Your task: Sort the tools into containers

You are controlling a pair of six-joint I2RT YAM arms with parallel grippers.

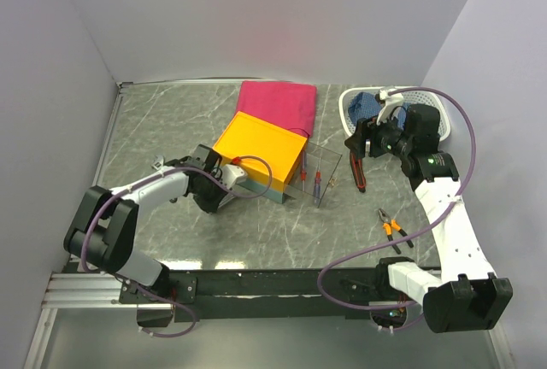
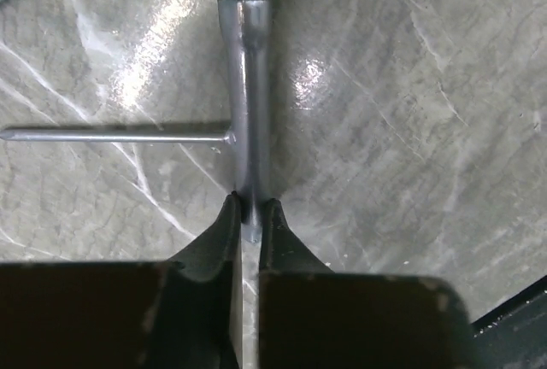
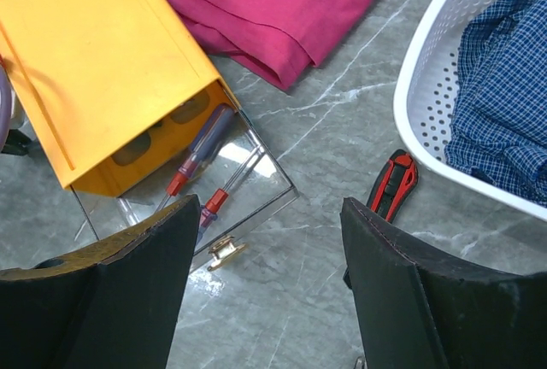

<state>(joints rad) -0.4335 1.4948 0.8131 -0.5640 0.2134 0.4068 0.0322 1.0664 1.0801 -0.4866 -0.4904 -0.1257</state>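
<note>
My right gripper needs to close at the outer edge (image 1: 334, 171) (image 3: 261, 213) of the clear drawer, next to the brass knob, to push the drawer into the box.
A thin grey T-shaped tool (image 2: 248, 87) lies on the marble table, and my left gripper (image 2: 250, 215) is shut on the near end of its stem. In the top view the left gripper (image 1: 208, 190) is low beside the left side of the orange-topped box (image 1: 261, 149). Two red-handled screwdrivers (image 3: 201, 160) lie in the box's open clear drawer (image 3: 261, 177). My right gripper (image 3: 269, 207) is open and holds nothing. It hovers above the table between that drawer and a red-and-black tool (image 3: 391, 185). Small orange-handled pliers (image 1: 393, 228) lie on the right. The white basket (image 3: 427, 87) stands at the back right.
A blue checked cloth (image 3: 504, 87) fills the basket. A pink folded cloth (image 1: 278, 104) lies behind the box. A small brass latch (image 3: 224, 251) sticks out at the drawer's near edge. White walls close in the table on three sides.
</note>
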